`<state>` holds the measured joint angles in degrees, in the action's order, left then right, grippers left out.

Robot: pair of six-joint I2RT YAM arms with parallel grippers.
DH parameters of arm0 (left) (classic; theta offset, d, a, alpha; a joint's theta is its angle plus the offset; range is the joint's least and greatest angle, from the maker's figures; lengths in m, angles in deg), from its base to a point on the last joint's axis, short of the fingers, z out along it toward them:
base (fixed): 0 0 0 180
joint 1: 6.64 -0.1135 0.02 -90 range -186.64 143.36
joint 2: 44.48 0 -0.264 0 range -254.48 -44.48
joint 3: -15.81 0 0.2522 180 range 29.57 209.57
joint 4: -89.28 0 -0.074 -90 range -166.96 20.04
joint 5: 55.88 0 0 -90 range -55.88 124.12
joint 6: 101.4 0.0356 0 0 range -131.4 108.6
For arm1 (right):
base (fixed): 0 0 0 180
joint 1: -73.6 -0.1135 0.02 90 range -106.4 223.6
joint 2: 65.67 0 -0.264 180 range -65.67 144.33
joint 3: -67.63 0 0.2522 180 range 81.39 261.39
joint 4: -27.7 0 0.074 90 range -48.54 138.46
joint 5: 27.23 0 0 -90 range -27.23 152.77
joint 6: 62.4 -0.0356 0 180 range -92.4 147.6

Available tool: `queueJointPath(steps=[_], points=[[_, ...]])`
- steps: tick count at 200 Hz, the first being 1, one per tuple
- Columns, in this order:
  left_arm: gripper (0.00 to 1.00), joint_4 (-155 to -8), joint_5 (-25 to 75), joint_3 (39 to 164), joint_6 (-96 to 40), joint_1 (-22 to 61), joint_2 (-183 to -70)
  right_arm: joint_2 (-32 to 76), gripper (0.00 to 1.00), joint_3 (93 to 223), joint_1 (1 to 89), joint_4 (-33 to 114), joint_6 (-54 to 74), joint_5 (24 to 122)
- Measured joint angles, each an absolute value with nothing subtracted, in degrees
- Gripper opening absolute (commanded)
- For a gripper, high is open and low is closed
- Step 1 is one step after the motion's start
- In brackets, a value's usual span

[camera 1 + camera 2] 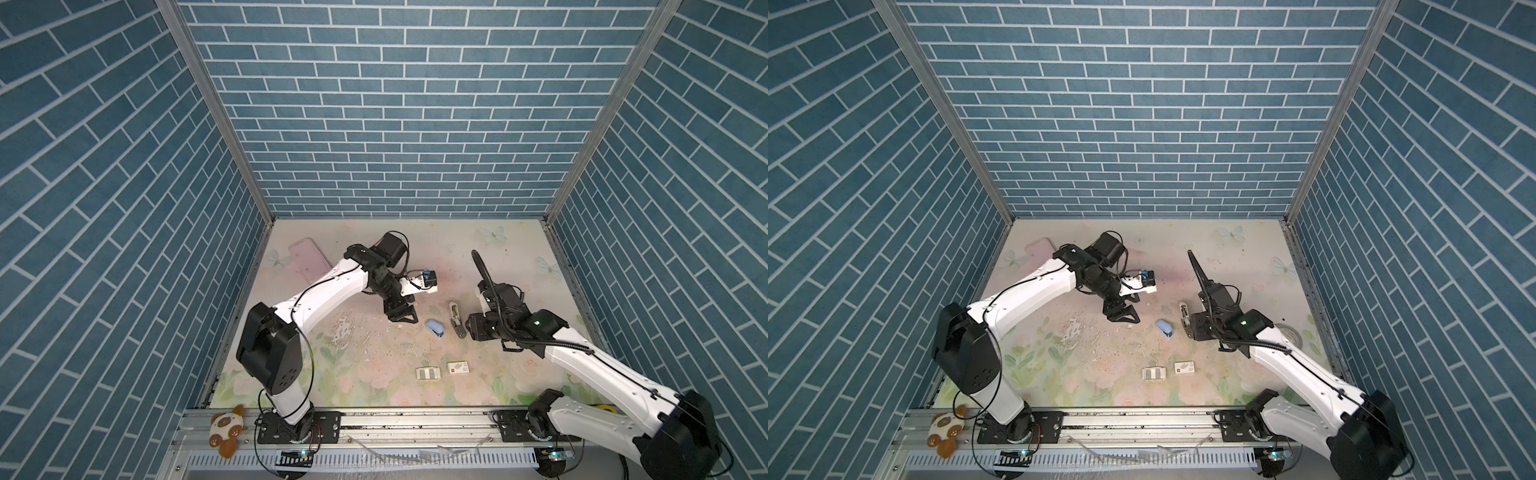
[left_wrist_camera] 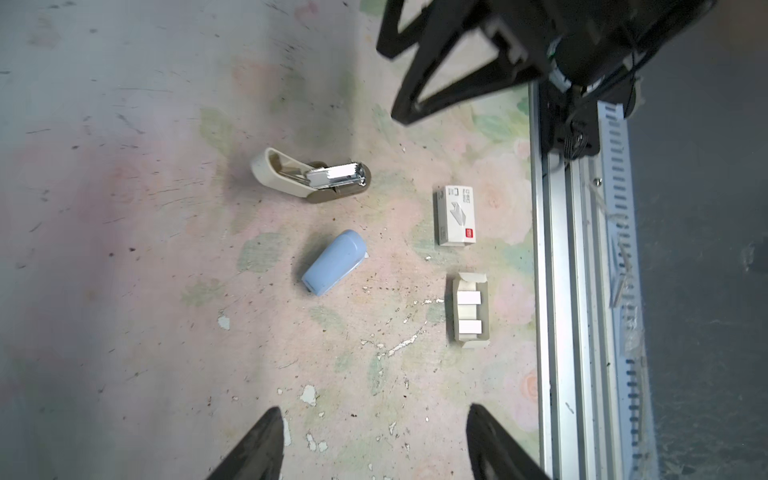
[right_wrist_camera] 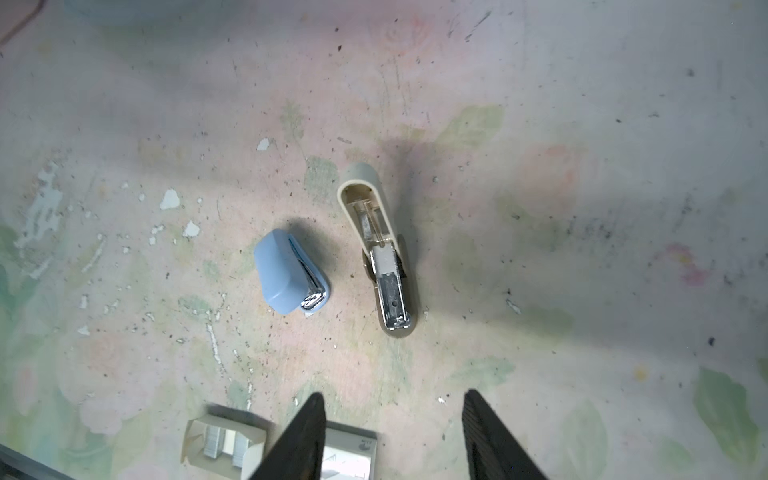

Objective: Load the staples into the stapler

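The next move for my left gripper is to go to the small blue stapler beside the beige stapler and close on the sides of its top cover [image 1: 434,326] [image 2: 336,261].
A beige stapler [image 1: 455,320] [image 3: 382,257] lies hinged open on the floral mat, its metal magazine showing. A small blue stapler [image 1: 435,328] [image 3: 289,276] lies closed just left of it. Nearer the front edge, silvery staples [image 3: 212,446] sit in a white card tray [image 1: 428,372] [image 2: 467,338], with the red-marked white sleeve [image 1: 458,367] [image 2: 456,216] to its right. My left gripper [image 1: 403,318] [image 2: 374,411] hangs open and empty left of the blue stapler. Open too and holding nothing, my right gripper [image 3: 394,394] [image 2: 392,83] hovers right of the beige stapler, apart from it.
A pink phone case [image 1: 309,262] lies at the back left under the left arm. A tape roll [image 1: 1289,334] sits near the right wall. An aluminium rail [image 1: 415,419] runs along the front, a plush toy [image 1: 226,428] on its left end. Blue brick walls close in three sides.
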<state>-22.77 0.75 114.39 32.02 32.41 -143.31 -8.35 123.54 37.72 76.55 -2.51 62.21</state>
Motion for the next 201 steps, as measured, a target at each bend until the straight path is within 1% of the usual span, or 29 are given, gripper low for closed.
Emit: queueJointPath(steps=[19,34,59,82,133,201], points=[[0.7,-22.8,2.7,116.6,34.6,35.4,-147.4,-13.2,0.54,123.1,40.5,78.6,-6.0,63.5],[0.7,-23.1,3.5,118.8,36.2,37.0,-150.7,-18.1,0.56,122.1,42.9,80.2,-8.5,64.6],[0.7,-23.3,3.7,122.8,38.5,38.1,-155.7,-26.1,0.58,119.6,46.4,82.6,-11.4,65.8],[0.7,-24.1,4.6,124.4,40.7,38.6,-158.6,-30.4,0.58,118.1,48.7,84.2,-12.8,66.5],[0.68,-25.2,7.1,124.4,44.5,40.7,-161.7,-29.4,0.58,117.2,50.8,84.8,-14.0,68.8],[0.65,-29.0,9.5,124.7,46.3,43.1,-163.5,-28.0,0.58,116.9,51.7,84.3,-14.0,70.6]])
